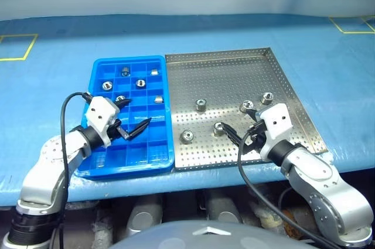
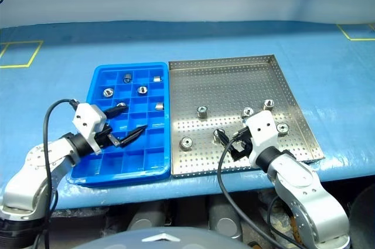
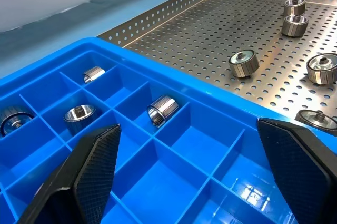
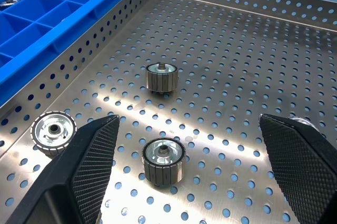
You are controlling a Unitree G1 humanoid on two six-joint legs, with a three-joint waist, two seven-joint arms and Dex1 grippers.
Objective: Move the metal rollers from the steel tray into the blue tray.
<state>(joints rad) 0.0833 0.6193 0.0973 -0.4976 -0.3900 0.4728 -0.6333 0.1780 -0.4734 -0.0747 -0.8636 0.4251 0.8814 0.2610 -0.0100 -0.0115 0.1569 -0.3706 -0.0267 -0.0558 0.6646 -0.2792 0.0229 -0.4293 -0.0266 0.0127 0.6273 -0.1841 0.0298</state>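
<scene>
The robot's left gripper should close on the metal roller's side (image 1: 201,106) (image 3: 244,65), on the steel tray near the blue tray, just behind the roller nearest the blue tray.
The blue tray (image 1: 101,68) lies left of the steel tray (image 1: 234,67), edge to edge. Several metal rollers sit in the blue tray's far compartments, such as one (image 3: 163,110) on its side and another (image 1: 140,83). Several more stand on the steel tray's perforated floor (image 1: 200,105) (image 1: 187,136) (image 1: 267,98). My left gripper (image 1: 133,115) hovers open over the blue tray's middle compartments, holding nothing. My right gripper (image 1: 239,130) is open low over the steel tray's near part. One roller (image 4: 164,161) stands just in front of it, between the fingers' lines, untouched.
Both trays rest on a blue-covered table (image 1: 328,61) near its front edge. Yellow tape squares mark the far left (image 1: 14,47) and far right (image 1: 351,24) corners. The blue tray's near compartments hold nothing.
</scene>
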